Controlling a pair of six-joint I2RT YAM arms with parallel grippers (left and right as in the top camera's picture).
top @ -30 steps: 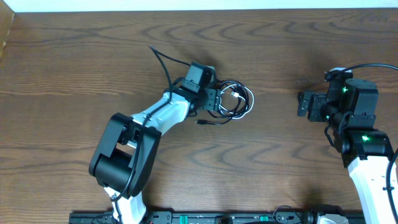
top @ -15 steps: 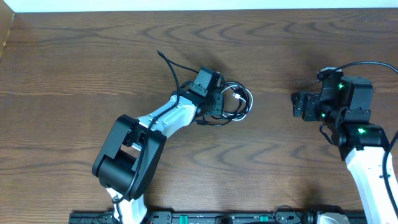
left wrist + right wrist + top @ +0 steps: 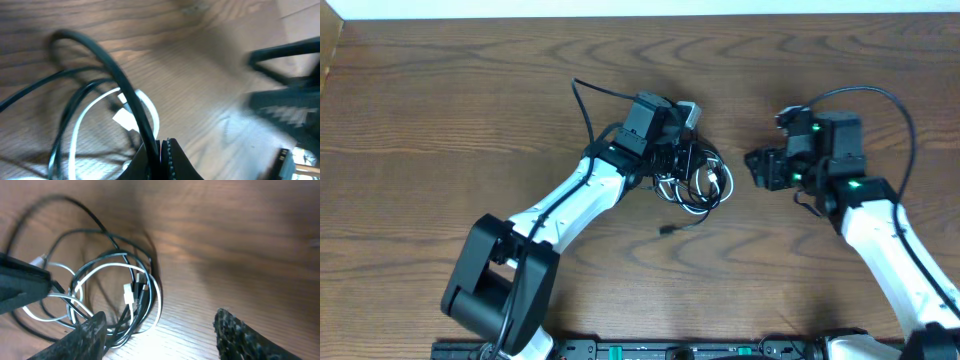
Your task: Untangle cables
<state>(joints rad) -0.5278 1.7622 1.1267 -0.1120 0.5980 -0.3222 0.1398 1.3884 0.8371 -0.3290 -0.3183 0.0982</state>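
The black cable in my left gripper tangles with the white cable; next my right gripper pinches the coil's outer black loop [image 3: 149, 256] and pulls it away.
The cables [image 3: 698, 182] are a tangled coil of thin black and white cords at mid-table, with one black plug end [image 3: 667, 230] trailing toward the front. My left gripper [image 3: 683, 152] is at the coil's far-left edge. In the left wrist view that gripper [image 3: 161, 150] is shut on a black cable [image 3: 116, 75], and a white cable [image 3: 150, 107] loops behind it. My right gripper [image 3: 760, 168] is just right of the coil, open. In its wrist view the coil [image 3: 115, 292] lies ahead of the right gripper [image 3: 160, 317], partly behind the left finger [image 3: 85, 337].
Bare brown wood surrounds the coil. A thick black arm wire [image 3: 585, 105] arcs behind the left wrist, and another [image 3: 895, 110] loops above the right arm. The table's far edge meets a white strip [image 3: 640, 8].
My left gripper has shut on a black cable and risen. The right arm has moved left toward the coil, its jaws narrowing.
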